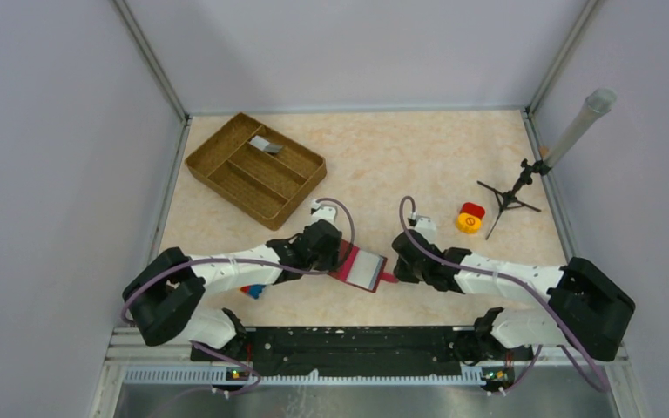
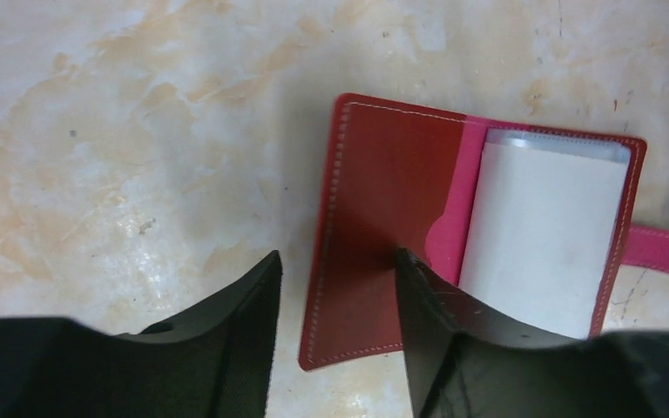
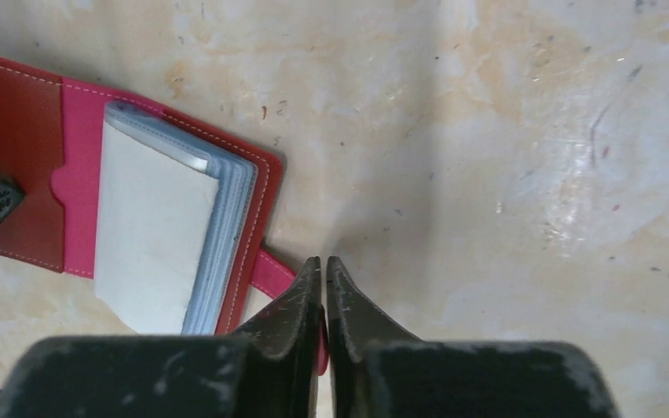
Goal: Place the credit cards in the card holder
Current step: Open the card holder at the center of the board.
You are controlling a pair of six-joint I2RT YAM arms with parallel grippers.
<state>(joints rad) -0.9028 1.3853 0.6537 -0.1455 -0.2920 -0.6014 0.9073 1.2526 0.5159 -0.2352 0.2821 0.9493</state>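
The clear sleeves lie stacked shut while my right gripper holds the pink strap, so it should open, grab the sleeves' outer edge (image 3: 237,202) and flip them over the card holder's flap.
The red card holder (image 1: 361,268) lies open on the table between the two arms, a stack of clear sleeves (image 2: 540,235) on its right half. My left gripper (image 2: 334,257) stands open astride the left flap's (image 2: 392,174) near corner: one finger on the flap, the other over the table. My right gripper (image 3: 324,259) is shut on the holder's pink strap (image 3: 272,272), just right of the sleeves (image 3: 152,235). Two credit cards, one whitish and one grey, lie in the brown tray (image 1: 216,138) at the back left. From above, the left gripper (image 1: 335,257) and right gripper (image 1: 398,274) flank the holder.
A yellow and red round object (image 1: 469,218) sits right of centre. A small black tripod (image 1: 510,196) holding a long tube (image 1: 579,126) stands by the right wall. A small blue and red item (image 1: 251,290) peeks out under my left arm.
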